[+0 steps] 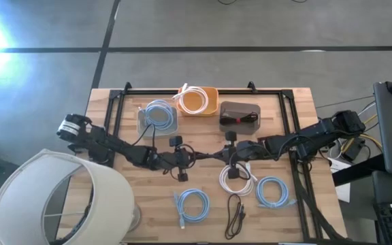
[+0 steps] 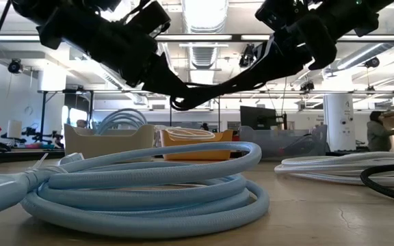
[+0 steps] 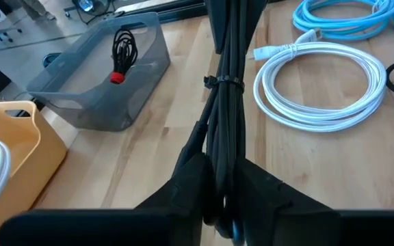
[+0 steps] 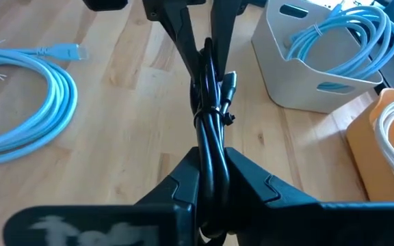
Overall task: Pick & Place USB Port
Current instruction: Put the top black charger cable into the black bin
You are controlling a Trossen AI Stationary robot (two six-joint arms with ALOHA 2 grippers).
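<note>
My right gripper has the black cable bundle, which now hangs over the middle of the table. It will let go of the bundle in the dark clear bin, just in front (image 1: 236,124) of the black cable.
A black cable bundle (image 1: 208,156), bound by a small tie (image 3: 222,82), hangs over the middle of the table between my two grippers. My left gripper (image 3: 219,171) comes from the table's left and is shut on one end. My right gripper (image 4: 211,164) comes from the right and is shut on the other end. In the low view both arms meet at the bundle (image 2: 195,101), well above the tabletop. Beyond it stand a pale bin (image 1: 157,117) with a light blue cable, an orange bin (image 1: 197,100) with a white cable and a dark clear bin (image 1: 240,114) with a black cable. My left gripper pinches the bundle's left end (image 3: 217,154) between its two fingers, coming from the table's left and slanting down, with the fingers lying along the strands. The bundle is clear of the table. My right gripper pinches the bundle's right end (image 4: 209,147) between its two fingers, coming from the table's right and slanting down, along the strands. The bundle runs on to the other gripper (image 4: 198,41).
On the wood near the front lie a white coil (image 1: 237,178), two light blue coils (image 1: 192,203) (image 1: 272,190) and a loose black cable (image 1: 235,214). A large white lampshade (image 1: 53,197) covers the near left corner. A black frame (image 1: 118,109) borders the work area.
</note>
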